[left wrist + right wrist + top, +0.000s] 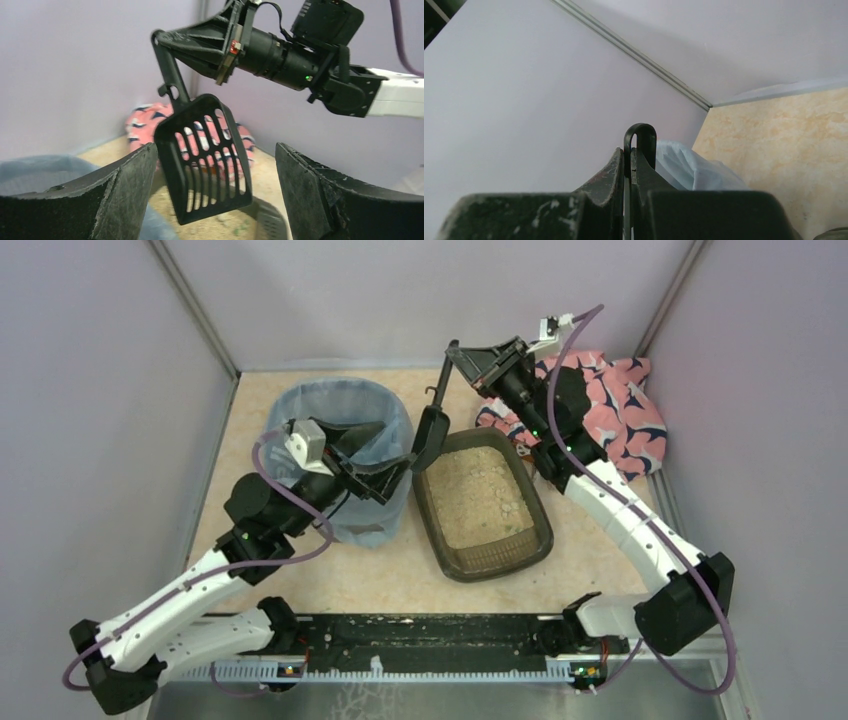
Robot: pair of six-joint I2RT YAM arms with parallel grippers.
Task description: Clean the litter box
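Note:
I have the scoop's handle crosswise near its loop in my right gripper, so I should grip the scoop head [431,436] with my left gripper while my right gripper takes the handle again lengthwise.
The litter box [497,562], a dark brown tray of beige litter, sits mid-table; its rim [270,217] shows low in the left wrist view. A black slotted scoop [431,437] hangs upright over its far-left corner. My right gripper [455,352] is shut on the scoop's handle; the handle's loop [644,132] pokes out past the right gripper [630,155]. My left gripper [390,478] stands open just left of the scoop head. From the left wrist the scoop [205,160] hangs beyond the wide-apart fingers [125,195], which touch nothing.
A round bin lined with a translucent blue bag [345,410] stands left of the tray, under my left arm. A pink patterned cloth [610,400] lies at the back right. Purple walls enclose the table on three sides.

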